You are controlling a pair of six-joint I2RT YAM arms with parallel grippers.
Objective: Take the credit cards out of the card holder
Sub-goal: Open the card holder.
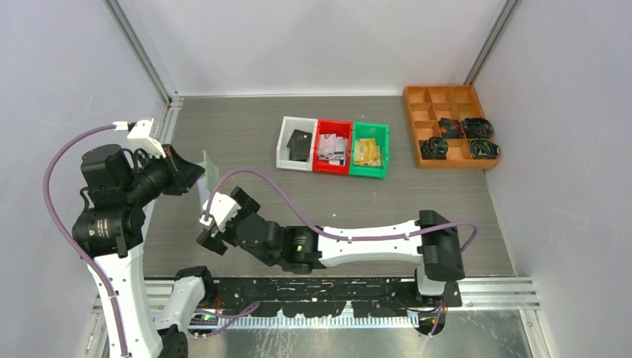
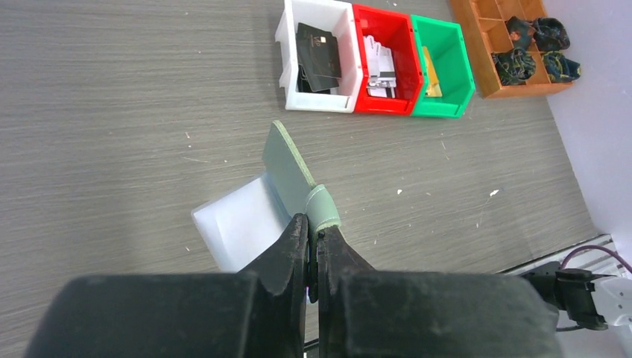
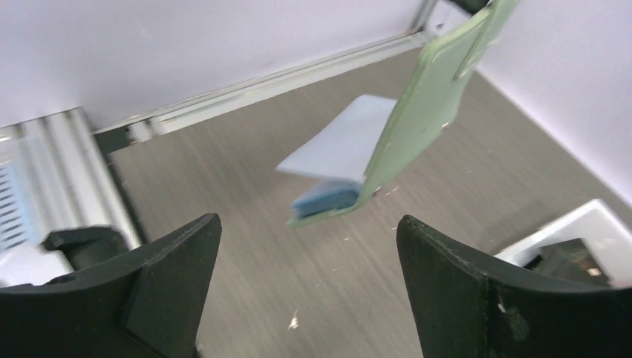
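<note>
Next, I pinch the card holder's side edge with my right gripper while my left gripper, which has it hanging by its tab, takes the cover (image 2: 287, 170).
My left gripper (image 1: 195, 173) is shut on the tab of the mint-green card holder (image 1: 209, 171) and holds it open above the table at the left. In the left wrist view the left gripper (image 2: 313, 227) pinches the holder (image 2: 287, 168), and a clear pocket flap (image 2: 238, 220) hangs out to the left. My right gripper (image 1: 211, 224) is open and empty just below the holder. In the right wrist view the right gripper (image 3: 309, 231) faces the hanging holder (image 3: 417, 119) and its pale pockets (image 3: 343, 142). No card shows in the pockets. A black card (image 1: 300, 142), silver cards (image 1: 332, 145) and gold cards (image 1: 367, 153) lie in bins.
A white bin (image 1: 283, 153), a red bin (image 1: 332, 168) and a green bin (image 1: 370, 173) stand side by side at the back middle. An orange divided tray (image 1: 426, 97) with black coiled cables stands at the back right. Walls close in on the left and right.
</note>
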